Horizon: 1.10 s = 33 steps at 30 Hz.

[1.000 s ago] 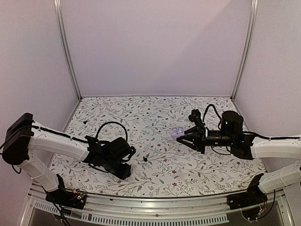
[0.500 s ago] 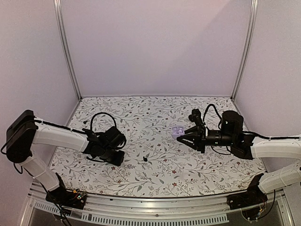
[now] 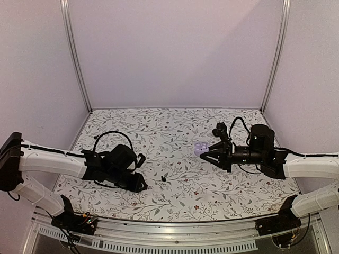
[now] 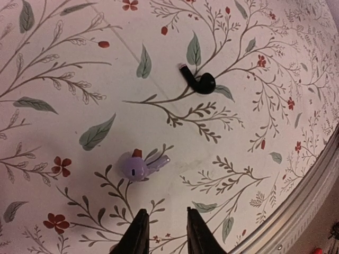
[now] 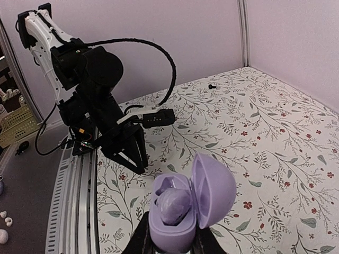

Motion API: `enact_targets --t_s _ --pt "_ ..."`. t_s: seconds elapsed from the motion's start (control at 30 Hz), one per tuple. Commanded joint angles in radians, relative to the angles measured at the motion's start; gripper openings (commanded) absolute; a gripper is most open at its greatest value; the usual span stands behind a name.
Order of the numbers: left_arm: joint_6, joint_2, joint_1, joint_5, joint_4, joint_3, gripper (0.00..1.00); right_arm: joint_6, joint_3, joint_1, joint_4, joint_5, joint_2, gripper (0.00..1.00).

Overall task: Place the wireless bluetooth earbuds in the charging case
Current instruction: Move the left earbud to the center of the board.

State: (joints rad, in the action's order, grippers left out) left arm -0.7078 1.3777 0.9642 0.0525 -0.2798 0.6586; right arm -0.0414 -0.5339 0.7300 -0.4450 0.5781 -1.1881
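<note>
My left gripper needs to open its nearly closed fingers, move over the lavender earbud, which lies clear of them, and take the earbud's round head (image 4: 133,168).
My right gripper (image 5: 172,238) is shut on the lavender charging case (image 5: 213,186) and holds it above the cloth with its lid open. One lavender earbud (image 5: 176,205) sits in the case, beside an empty socket. In the top view the case (image 3: 200,147) is right of centre. My left gripper (image 4: 164,212) hovers low over the cloth, its jaws narrowly apart with nothing between them. A second lavender earbud (image 4: 139,166) lies just ahead of its fingertips. A black earbud (image 4: 200,82) lies farther ahead, also seen as the black earbud (image 3: 163,179) in the top view.
The flower-patterned cloth (image 3: 175,127) covers the table between pale lavender walls. A metal rail (image 4: 312,180) runs along the near edge, close to my left gripper. A small black piece (image 3: 95,136) lies at the far left of the cloth.
My left arm has risen a little near the front left, ending low over the cloth, and its jaws have narrowed. The right arm and the case have not moved.
</note>
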Motion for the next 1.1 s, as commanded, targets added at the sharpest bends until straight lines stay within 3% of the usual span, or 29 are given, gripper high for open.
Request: enact_targets --t_s 0.0,0.63,0.93,1.07 --pt "-0.050 0.054 0.008 0.054 0.043 -0.005 0.25 0.003 0.002 -0.008 0.005 -0.010 0.020 0.00" --pt "0.004 0.251 -0.086 0.011 0.134 0.088 0.33 0.011 0.000 -0.008 0.008 -0.021 0.018 0.00" --pt "0.107 0.261 -0.084 -0.104 -0.078 0.203 0.34 0.019 0.000 -0.007 0.023 -0.027 0.031 0.00" --pt "0.176 0.260 -0.069 -0.122 -0.200 0.263 0.40 0.020 0.000 -0.008 0.023 -0.023 0.027 0.00"
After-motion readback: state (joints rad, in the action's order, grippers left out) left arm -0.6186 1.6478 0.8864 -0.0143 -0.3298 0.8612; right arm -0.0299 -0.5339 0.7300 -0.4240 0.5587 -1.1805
